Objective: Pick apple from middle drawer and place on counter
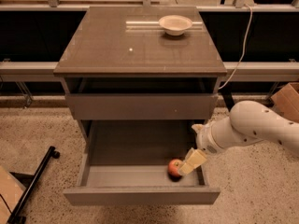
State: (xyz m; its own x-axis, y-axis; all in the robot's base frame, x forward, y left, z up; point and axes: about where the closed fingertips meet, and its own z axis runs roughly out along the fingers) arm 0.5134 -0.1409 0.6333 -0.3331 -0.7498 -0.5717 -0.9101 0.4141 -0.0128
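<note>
My gripper needs to close around the middle of the small red apple (175, 168), close to the front corner of the open middle drawer.
The small red apple (174, 168) lies in the pulled-out middle drawer (98, 179), near its front right corner. My gripper (187, 165) reaches down into the drawer from the right on a white arm, its pale tips right against the apple's right side. The glossy grey-brown counter (117, 48) is the cabinet's top, above and behind the drawer.
A shallow white bowl (175, 24) sits at the counter's back right. A closed taller drawer front (140, 106) lies just above the open drawer. A black stand leg (32, 183) lies on the floor at left. A cardboard box (287, 99) is at the right, a cable (240, 45) hangs beside the cabinet.
</note>
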